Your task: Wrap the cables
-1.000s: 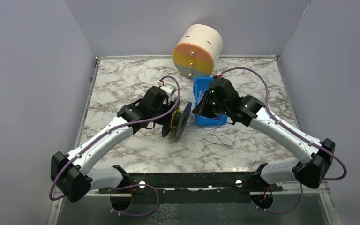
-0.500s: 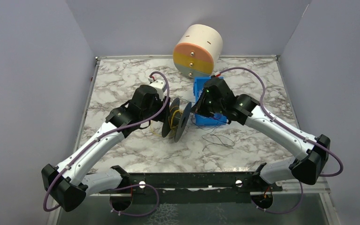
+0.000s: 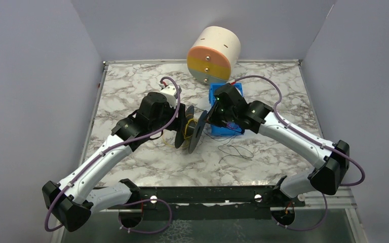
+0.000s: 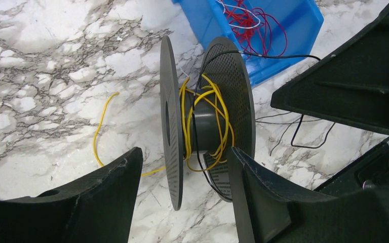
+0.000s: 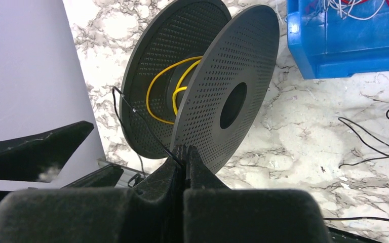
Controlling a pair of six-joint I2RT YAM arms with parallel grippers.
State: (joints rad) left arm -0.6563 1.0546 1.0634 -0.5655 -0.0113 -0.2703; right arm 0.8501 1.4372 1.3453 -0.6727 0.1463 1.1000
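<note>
Next, my left gripper pinches the black wire against the spool's near disc (image 4: 175,174) before my right gripper opens, because the wire hangs loose across the middle of the spool.
A black perforated spool (image 3: 192,132) stands on edge mid-table, with yellow wire (image 4: 218,109) wound loosely on its hub and a yellow tail (image 4: 101,126) lying on the marble. My left gripper (image 4: 182,152) is open, one finger on each side of the spool's near flange, not touching it. My right gripper (image 5: 185,149) is shut on a thin black wire (image 5: 142,119), which runs up over the far flange. The spool also shows in the right wrist view (image 5: 223,76). Red wires (image 4: 263,25) and white wires (image 4: 238,10) lie in a blue bin (image 4: 202,20).
The blue bin (image 3: 228,130) sits just right of the spool, under my right wrist. Loose dark wires (image 3: 235,151) lie on the marble in front of it. A cream cylinder with orange, yellow and grey bands (image 3: 214,54) lies at the back. Grey walls enclose the table.
My left arm swung outward and its gripper rose beside the spool. My right gripper moved a little left towards the spool, still shut on the wire.
</note>
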